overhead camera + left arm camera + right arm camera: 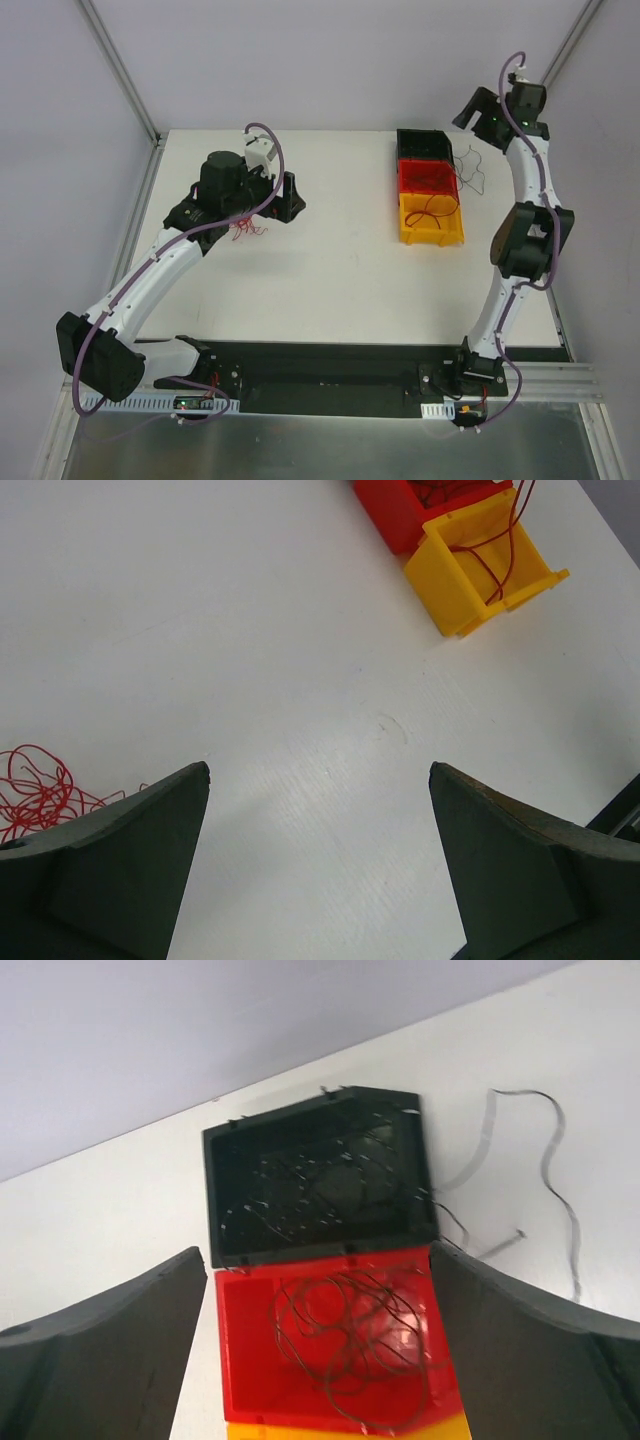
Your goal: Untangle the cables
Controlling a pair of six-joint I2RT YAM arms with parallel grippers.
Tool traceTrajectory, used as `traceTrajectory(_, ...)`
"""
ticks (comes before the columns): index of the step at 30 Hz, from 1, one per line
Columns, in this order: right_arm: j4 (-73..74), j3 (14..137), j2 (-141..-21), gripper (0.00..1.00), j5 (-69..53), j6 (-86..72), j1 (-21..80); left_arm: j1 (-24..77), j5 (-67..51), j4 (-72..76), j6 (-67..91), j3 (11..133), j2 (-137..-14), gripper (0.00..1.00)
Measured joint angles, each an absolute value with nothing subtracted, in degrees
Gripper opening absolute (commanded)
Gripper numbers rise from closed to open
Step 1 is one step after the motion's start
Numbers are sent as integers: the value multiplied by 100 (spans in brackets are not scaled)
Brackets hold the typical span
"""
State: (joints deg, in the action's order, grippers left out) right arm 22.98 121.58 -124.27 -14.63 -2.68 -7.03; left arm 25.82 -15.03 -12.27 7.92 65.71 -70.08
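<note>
The robot's right gripper will next move to the loose black wire's far bend [469, 150] [493, 1093], on the table beside the black bin, and close there.
A small tangle of thin red cables [248, 230] lies on the white table beside my left gripper [287, 197]. In the left wrist view the tangle [35, 790] sits just left of the left finger. That gripper [320, 768] is open over bare table with nothing between its fingers. My right gripper [472, 108] hovers high above the bins, open and empty [318, 1252]. Below it, dark wires [350, 1335] curl inside the red bin [240, 1380]. More thin strands lie in the black bin [320, 1175]. A loose black wire [555, 1170] trails on the table to the right of the bins.
Three bins stand in a row at the back right: black [423, 145], red [428, 178] and yellow [430, 222]. The yellow bin [450, 580] holds a red wire [490, 550]. A black wire [470, 165] lies between the bins and the right arm.
</note>
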Motion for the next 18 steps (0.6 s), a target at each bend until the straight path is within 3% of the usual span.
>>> traceTrajectory(7,1953,10840,-11893,98,-1240,-963,-1358,2582,-1590,-1225,797,6571,-7008,91)
traceTrajectory(18,834,9518,-12613,96,-1188,-3028,-1992,2582,-1599,-1225,797,6571,-7109,91)
